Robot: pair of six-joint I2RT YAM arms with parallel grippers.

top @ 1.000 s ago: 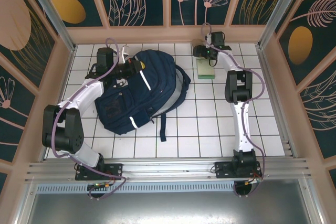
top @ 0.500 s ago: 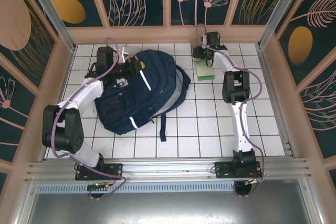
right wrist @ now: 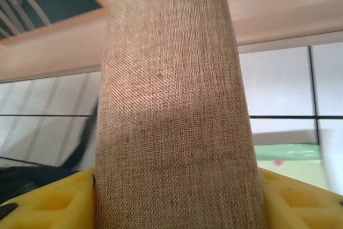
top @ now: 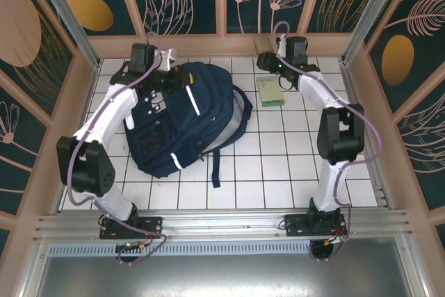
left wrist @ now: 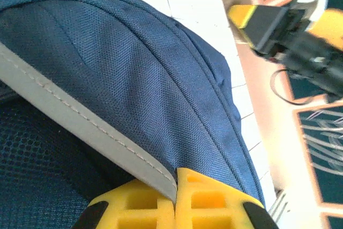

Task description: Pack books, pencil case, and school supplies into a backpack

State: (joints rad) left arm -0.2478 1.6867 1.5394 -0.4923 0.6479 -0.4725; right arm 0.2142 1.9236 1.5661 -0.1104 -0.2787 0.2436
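Observation:
The robot's left gripper is pinching the grey strip, away from the backpack's opening, so it should take the flap's edge (top: 227, 111) there and lift it for the tan piece.
The navy backpack (top: 182, 122) lies on the left half of the tiled table. My left gripper (top: 169, 78) is at its far top edge, shut on the grey strip (left wrist: 80, 127) of the backpack's outer panel (left wrist: 139, 73); the yellow fingers (left wrist: 203, 202) meet on the fabric. My right gripper (top: 266, 62) hangs near the back wall, shut on a tan woven oval pencil case that stands up between the yellow fingers (right wrist: 48, 202). The pale green book (top: 270, 92) lies flat on the tiles just in front of it, also in the right wrist view (right wrist: 292, 159). The green book and tan pencil case are in view.
The back wall (top: 222, 45) runs close behind both grippers. A dark strap (top: 214, 165) trails from the backpack toward the table's front. White tiles (top: 292, 165) lie open at the front right.
The right gripper has narrowed onto the tan pencil case and risen toward the back wall, away from the green book. The left gripper has risen a little, still holding the backpack's grey strip.

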